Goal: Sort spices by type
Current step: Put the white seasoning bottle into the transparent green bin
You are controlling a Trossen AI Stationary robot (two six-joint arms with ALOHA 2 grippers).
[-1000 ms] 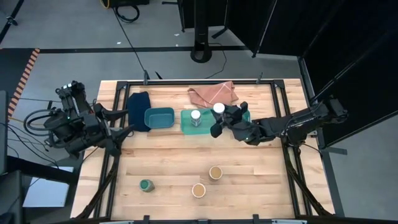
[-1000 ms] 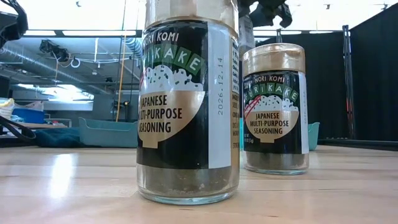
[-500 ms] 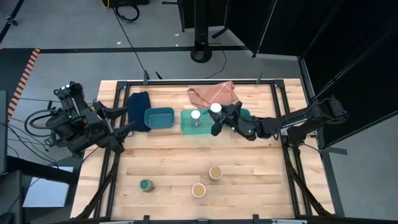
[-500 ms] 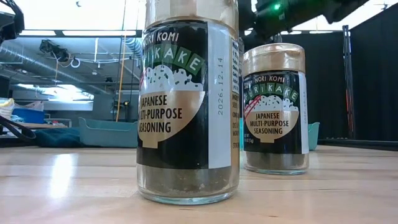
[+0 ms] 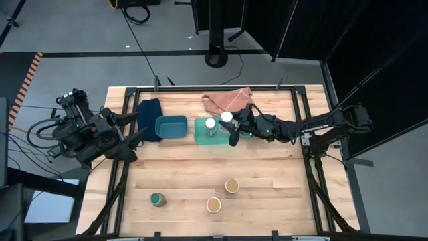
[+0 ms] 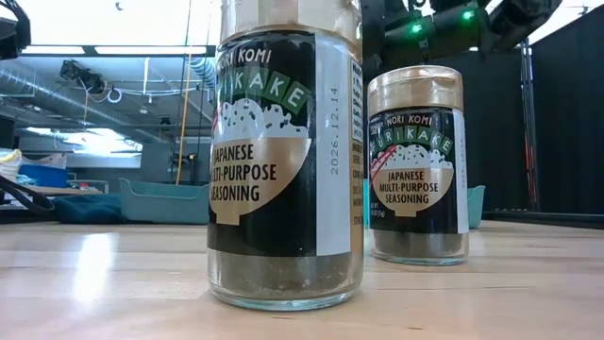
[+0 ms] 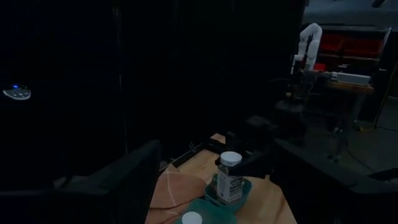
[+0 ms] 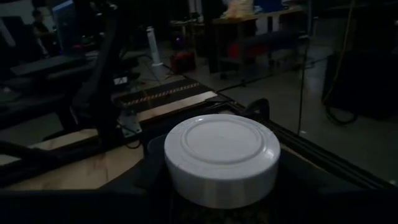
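I should let go of the white-lidded jar from my right gripper in the teal tray [image 5: 221, 132], beside the other white-lidded jar.
My right gripper [image 5: 234, 125] is shut on a white-lidded spice jar [image 5: 227, 117] above the right part of a teal tray [image 5: 200, 136]. A second white-lidded jar [image 5: 210, 124] stands in that tray. Two tan-lidded jars [image 5: 231, 185] [image 5: 213, 204] and one green-lidded jar [image 5: 156, 199] stand on the near half of the table; the other green-lidded jar is out of view. The low view shows the tan-lidded jars [image 6: 283, 161] [image 6: 416, 165] close up. My left gripper [image 5: 137, 136] waits open at the table's left edge. My right gripper holds the white-lidded jar by its glass body [image 7: 229, 185] below the lid [image 8: 221, 152], pinched between the two fingers. The fingers come level from the table's right side. The jar stands upright over the tray; whether its base touches the tray I cannot tell.
An empty teal tray [image 5: 171, 126] sits left of the one with the jar, and a dark blue cloth [image 5: 150, 118] lies beside it. A pinkish cloth [image 5: 229, 100] lies at the far edge. Black rails [image 5: 127, 167] run along the table's sides.
My right gripper has carried the white-lidded jar a short way toward the table's left, over the tray, closer to the other white-lidded jar. The jar has stayed upright in the shut fingers.
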